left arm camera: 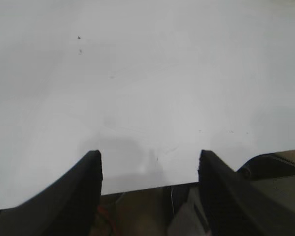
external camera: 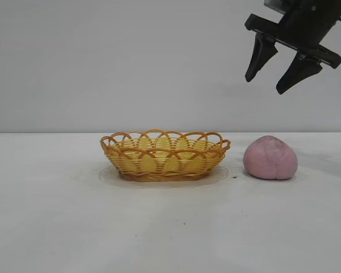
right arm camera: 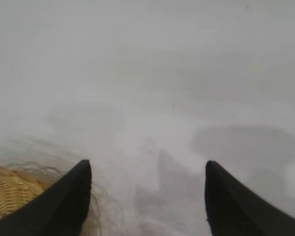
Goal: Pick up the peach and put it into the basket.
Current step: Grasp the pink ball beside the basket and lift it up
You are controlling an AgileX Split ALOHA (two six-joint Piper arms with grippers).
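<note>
Next, my right gripper moves down around the top of the dusty pink peach (external camera: pixel 268 140) beside the basket and closes there.
The dusty pink peach (external camera: pixel 270 158) sits on the white table to the right of the basket (external camera: pixel 165 155), a shallow yellow wicker oval with an orange-brown looped rim. The two stand a small gap apart. My right gripper (external camera: pixel 265 85) hangs open and empty high above the peach, fingers pointing down. In the right wrist view a part of the basket (right arm camera: pixel 10 194) shows beside one finger; the peach is out of view there. My left gripper (left arm camera: pixel 150 157) is open and empty over bare table near the table's edge; it is out of the exterior view.
The white table (external camera: pixel 74 227) stretches wide in front of and to the left of the basket. A plain grey wall stands behind. In the left wrist view the table's edge (left arm camera: pixel 152 189) runs between the fingers, with dark clutter below it.
</note>
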